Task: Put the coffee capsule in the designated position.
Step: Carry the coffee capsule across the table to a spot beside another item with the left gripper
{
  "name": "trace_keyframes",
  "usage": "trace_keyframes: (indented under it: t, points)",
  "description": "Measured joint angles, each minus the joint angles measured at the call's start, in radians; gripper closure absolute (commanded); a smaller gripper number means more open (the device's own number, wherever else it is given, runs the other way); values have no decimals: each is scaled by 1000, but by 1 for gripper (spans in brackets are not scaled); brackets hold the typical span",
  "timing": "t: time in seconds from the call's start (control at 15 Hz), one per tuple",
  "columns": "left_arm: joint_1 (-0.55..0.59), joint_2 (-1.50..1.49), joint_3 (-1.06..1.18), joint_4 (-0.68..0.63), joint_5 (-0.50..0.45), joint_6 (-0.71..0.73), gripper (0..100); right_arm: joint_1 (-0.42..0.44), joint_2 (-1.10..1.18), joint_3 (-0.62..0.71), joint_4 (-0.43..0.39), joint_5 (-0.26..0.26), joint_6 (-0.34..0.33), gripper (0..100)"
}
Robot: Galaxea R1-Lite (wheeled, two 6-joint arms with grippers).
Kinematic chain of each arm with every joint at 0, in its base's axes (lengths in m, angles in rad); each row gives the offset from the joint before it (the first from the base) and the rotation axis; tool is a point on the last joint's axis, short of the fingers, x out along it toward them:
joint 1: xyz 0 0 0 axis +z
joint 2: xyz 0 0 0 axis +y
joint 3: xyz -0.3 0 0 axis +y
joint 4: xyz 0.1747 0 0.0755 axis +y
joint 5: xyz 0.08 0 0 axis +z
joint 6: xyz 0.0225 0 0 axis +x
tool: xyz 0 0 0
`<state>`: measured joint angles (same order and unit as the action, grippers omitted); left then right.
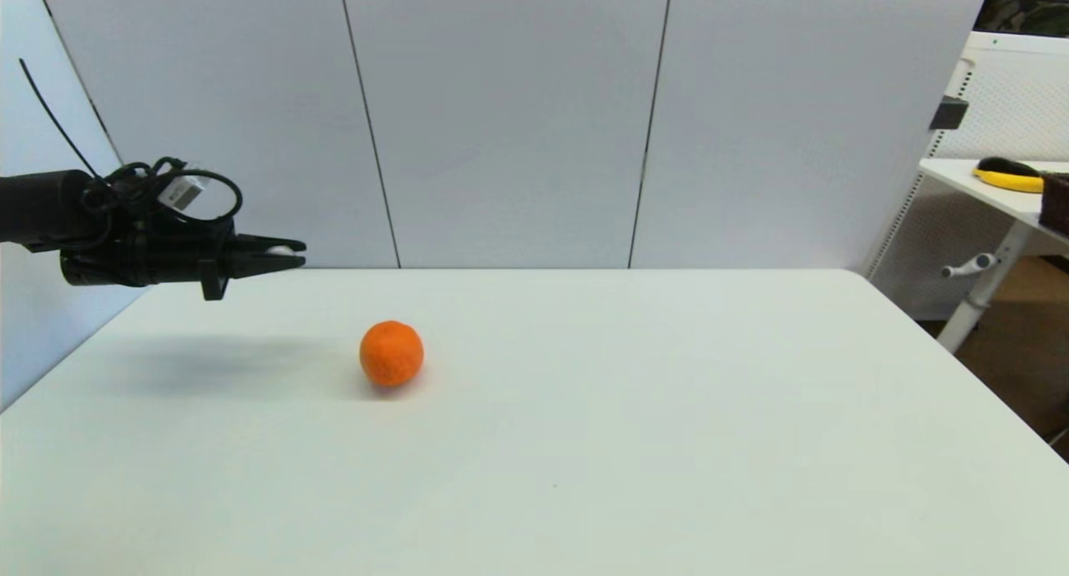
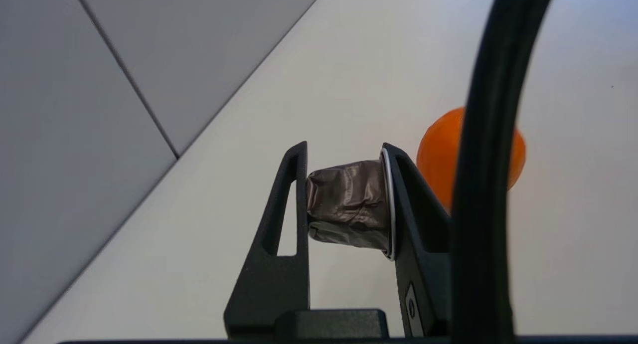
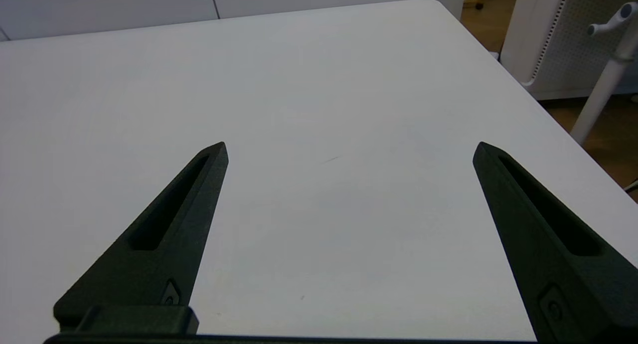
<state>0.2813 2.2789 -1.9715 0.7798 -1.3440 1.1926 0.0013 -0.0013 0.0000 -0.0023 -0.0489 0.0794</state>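
Note:
Next, my left gripper releases the coffee capsule on the table (image 1: 403, 322) (image 2: 366, 135) just behind the orange. The capsule is now above the table's far corner.
My left gripper (image 1: 288, 257) hangs above the table's far left corner, shut on the coffee capsule (image 2: 349, 204). The capsule is a crumpled grey-brown cup lying sideways between the fingers, its silvery-white rim flat against one finger (image 2: 413, 224). In the head view only a pale glint of the coffee capsule (image 1: 280, 250) shows at the fingertips. An orange rests on the table, in front of and to the right of this gripper; the orange also shows beyond the fingers, partly behind a black cable (image 2: 483, 184). My right gripper (image 3: 349, 152) is open over bare table, with nothing between its fingers.
The white table (image 1: 635, 442) meets a white panel wall (image 1: 509, 117) at the back. Past the table's right edge stand a white side table (image 1: 994, 192) with a yellow object and a perforated white panel (image 3: 548, 40).

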Motion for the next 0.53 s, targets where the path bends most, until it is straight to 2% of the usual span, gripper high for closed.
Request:
trace_keyframes:
  t: [0.53]
  points:
    - [-187, 23, -4, -9, 14, 1, 100, 0, 0, 0, 0, 0, -1, 0]
